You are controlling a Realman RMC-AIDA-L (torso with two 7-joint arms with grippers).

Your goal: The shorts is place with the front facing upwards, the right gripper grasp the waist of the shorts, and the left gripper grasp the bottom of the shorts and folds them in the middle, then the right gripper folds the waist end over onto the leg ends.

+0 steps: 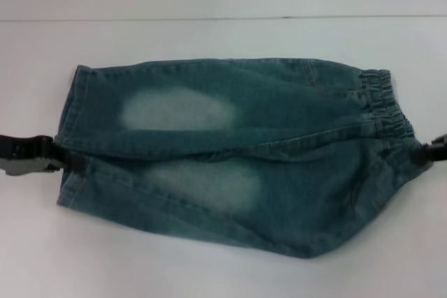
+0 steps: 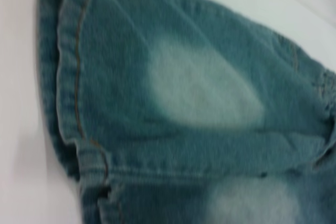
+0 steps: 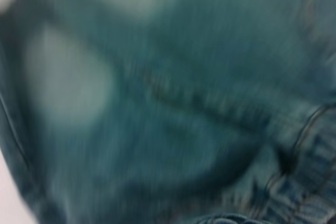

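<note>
Next, my left gripper releases the near leg hem over the far leg's hem, close to the far hem corner.
Blue denim shorts (image 1: 237,151) with pale faded patches lie on the white table, leg hems toward the left and the elastic waist (image 1: 383,102) toward the right. The far half lies partly over the near half along a ridge running across the middle. My left gripper (image 1: 64,158) holds the leg hems at the left end of that ridge. My right gripper (image 1: 423,151) shows only at the picture's right edge, with the waist cloth drawn to a point at it. The left wrist view shows the hem (image 2: 73,77) and a faded patch; the right wrist view is filled with denim (image 3: 173,108).
The white table (image 1: 209,270) runs around the shorts on all sides, with a seam running across it behind them. No other objects show.
</note>
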